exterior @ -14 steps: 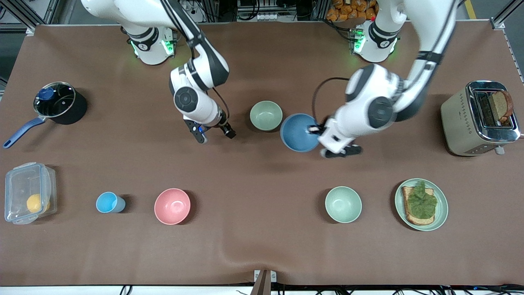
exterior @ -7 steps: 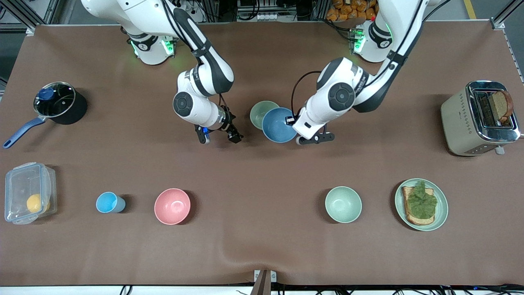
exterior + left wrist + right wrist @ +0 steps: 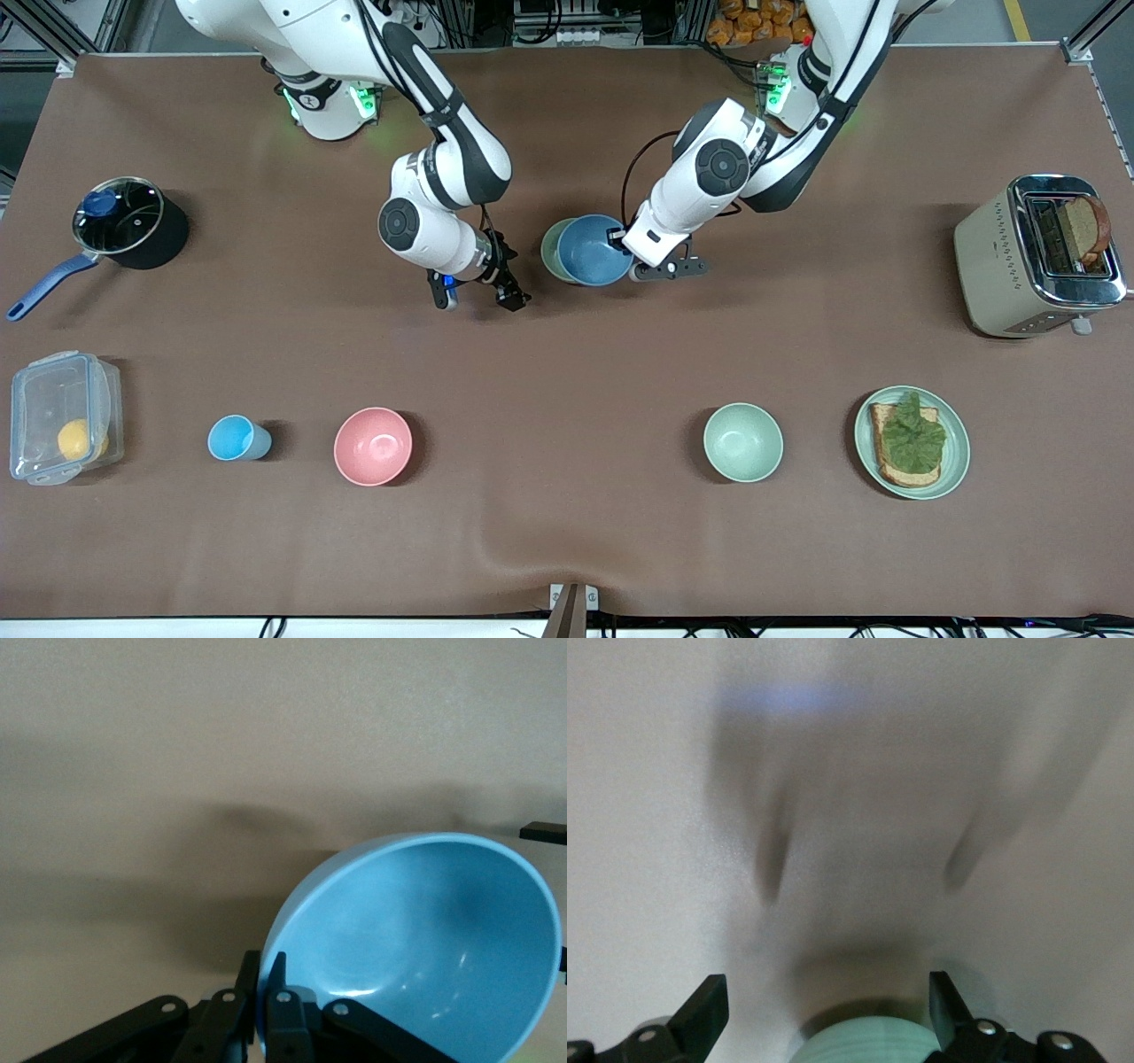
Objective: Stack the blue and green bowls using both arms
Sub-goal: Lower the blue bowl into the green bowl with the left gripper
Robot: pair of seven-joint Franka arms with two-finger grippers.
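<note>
The robot's left gripper needs to release the blue bowl inside the green bowl (image 3: 574,250) that stands beside the open right gripper.
The blue bowl (image 3: 592,252) hangs tilted over the green bowl (image 3: 549,251) and covers most of it, so only a sage-green crescent shows. Whether the two touch I cannot tell. My left gripper (image 3: 619,239) is shut on the blue bowl's rim at the edge toward the left arm's end. The left wrist view shows that gripper (image 3: 264,981) pinching the rim of the blue bowl (image 3: 425,939), one finger inside and one outside. My right gripper (image 3: 478,298) stands open and empty beside the green bowl, toward the right arm's end. In the right wrist view a green curved edge (image 3: 868,1041) lies low between its open fingers (image 3: 709,1010).
Nearer the front camera stand a light-blue cup (image 3: 235,438), a pink bowl (image 3: 373,446), a pale mint bowl (image 3: 742,441) and a plate with toast (image 3: 952,461). A toaster (image 3: 992,257) is at the left arm's end. A pot (image 3: 133,226) and a plastic box (image 3: 53,390) are at the right arm's end.
The left gripper has carried the blue bowl from beside the green bowl to over it. The right gripper has shifted slightly toward the green bowl and stayed open.
</note>
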